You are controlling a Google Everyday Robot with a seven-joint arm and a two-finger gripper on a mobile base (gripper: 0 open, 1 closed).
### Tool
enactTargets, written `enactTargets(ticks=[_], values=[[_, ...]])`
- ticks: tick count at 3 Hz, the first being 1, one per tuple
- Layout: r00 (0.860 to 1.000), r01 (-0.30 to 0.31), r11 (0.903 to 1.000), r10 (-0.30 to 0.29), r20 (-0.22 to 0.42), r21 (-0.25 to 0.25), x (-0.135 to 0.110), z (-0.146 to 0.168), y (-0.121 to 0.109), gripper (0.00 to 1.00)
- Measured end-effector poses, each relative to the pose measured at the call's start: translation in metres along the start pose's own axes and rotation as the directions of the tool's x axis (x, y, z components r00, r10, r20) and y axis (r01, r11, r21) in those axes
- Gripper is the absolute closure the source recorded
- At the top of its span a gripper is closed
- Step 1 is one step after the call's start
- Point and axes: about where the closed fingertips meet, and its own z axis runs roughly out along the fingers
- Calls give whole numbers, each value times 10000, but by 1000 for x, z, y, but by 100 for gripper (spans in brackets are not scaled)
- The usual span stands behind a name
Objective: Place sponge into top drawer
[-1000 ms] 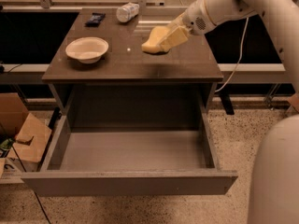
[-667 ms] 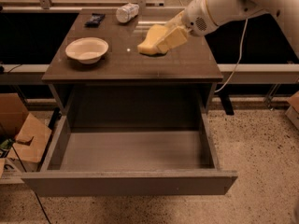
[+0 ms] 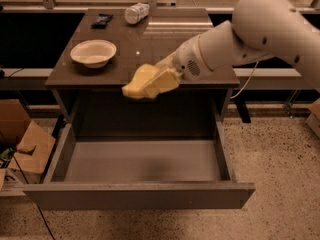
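Note:
I need to let go of the yellow sponge near the middle of the top drawer's grey bottom point(image 3: 161, 160).
The top drawer point(image 3: 140, 196) is pulled fully open below the table, and its grey floor holds nothing. My gripper point(image 3: 145, 85) hangs in the air at the table's front edge, above the back of the drawer. Its pale yellow fingers point(image 3: 166, 80) are shut on the yellow sponge point(image 3: 131, 90), which sticks out at the lower left tip and is hard to tell apart from the fingers. The white arm reaches in from the upper right.
On the dark table top point(image 3: 150, 39) stand a white bowl point(image 3: 93, 52) at the left, a black object point(image 3: 102, 20) and a lying plastic bottle point(image 3: 136, 12) at the back. Cardboard boxes point(image 3: 26, 146) sit on the floor left of the drawer.
The gripper with the sponge has moved from over the table's right side down and towards the front edge, now over the open drawer. The bowl and drawer have not moved.

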Motion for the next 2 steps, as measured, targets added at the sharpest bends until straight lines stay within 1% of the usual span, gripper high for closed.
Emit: enactTargets(ticks=[1,2], values=[[9959,-763,9962,741,-510,-425,38,27,33,100],[9753,-1814,9823,1734,-1370,-475,94,53,50,100]])
